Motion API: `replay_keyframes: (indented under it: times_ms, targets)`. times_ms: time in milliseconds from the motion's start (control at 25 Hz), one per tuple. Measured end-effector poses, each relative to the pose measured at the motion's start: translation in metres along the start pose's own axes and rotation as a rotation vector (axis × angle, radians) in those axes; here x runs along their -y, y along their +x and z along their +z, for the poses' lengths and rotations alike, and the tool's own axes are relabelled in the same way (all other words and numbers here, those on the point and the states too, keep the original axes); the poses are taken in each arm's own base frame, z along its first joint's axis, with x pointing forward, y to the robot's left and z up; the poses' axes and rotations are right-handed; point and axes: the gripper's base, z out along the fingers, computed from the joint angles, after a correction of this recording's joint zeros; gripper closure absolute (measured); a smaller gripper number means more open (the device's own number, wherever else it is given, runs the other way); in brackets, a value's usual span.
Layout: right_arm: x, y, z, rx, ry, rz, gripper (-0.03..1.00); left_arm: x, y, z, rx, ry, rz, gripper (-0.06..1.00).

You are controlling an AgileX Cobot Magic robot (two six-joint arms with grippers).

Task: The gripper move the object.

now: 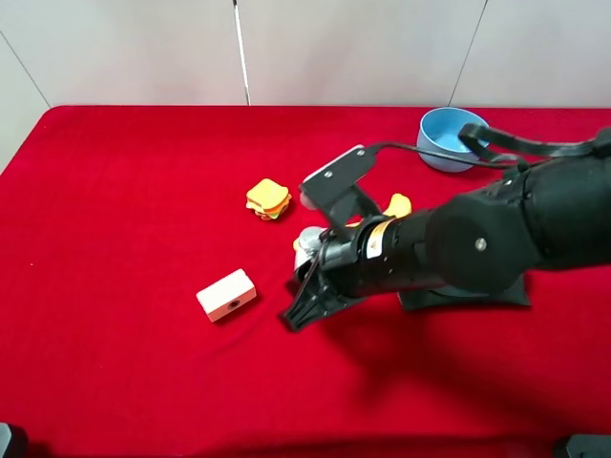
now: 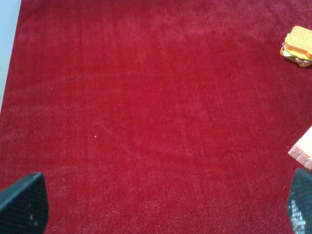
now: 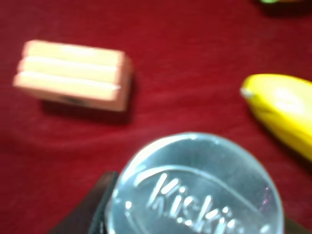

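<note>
My right gripper is going to put the shaker bottle down on the red cloth [image 1: 312,325] in front of the yellow banana. The bottle is now across the table's middle.
The object, a small glass shaker bottle [image 1: 307,244] with a silver cap, sits against the front of my right gripper [image 1: 304,291], which reaches across the middle of the red table. In the right wrist view its cap [image 3: 195,187] fills the lower frame, very close. A dark finger [image 3: 92,212] presses its side, and the gripper [image 3: 195,219] looks shut on it. My left gripper [image 2: 165,200] is open and empty over bare red cloth; only its two fingertips show.
A cream rectangular block [image 1: 226,294] lies left of the gripper; it also shows in the right wrist view [image 3: 73,75]. A toy sandwich [image 1: 268,198] lies behind it, a yellow banana-like toy [image 1: 396,205] beside the arm, and a blue bowl [image 1: 451,138] at the back right.
</note>
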Motion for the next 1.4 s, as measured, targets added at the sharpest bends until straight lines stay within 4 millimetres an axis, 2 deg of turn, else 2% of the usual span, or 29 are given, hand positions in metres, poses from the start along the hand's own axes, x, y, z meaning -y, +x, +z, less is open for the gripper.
replay_keyframes:
  times_ms: [240,560,1400]
  targets:
    - [-0.016,0.005,-0.001,-0.015,-0.035,-0.036,0.64,0.000,0.000,0.000,0.000,0.000,0.000,-0.03]
    - [-0.018,0.028,0.005,-0.053,-0.022,-0.071,0.64,0.000,0.000,0.000,0.000,0.000,0.000,-0.03]
    - [-0.014,0.044,0.024,-0.121,0.009,-0.079,0.64,0.000,0.000,0.000,0.000,0.000,0.000,-0.03]
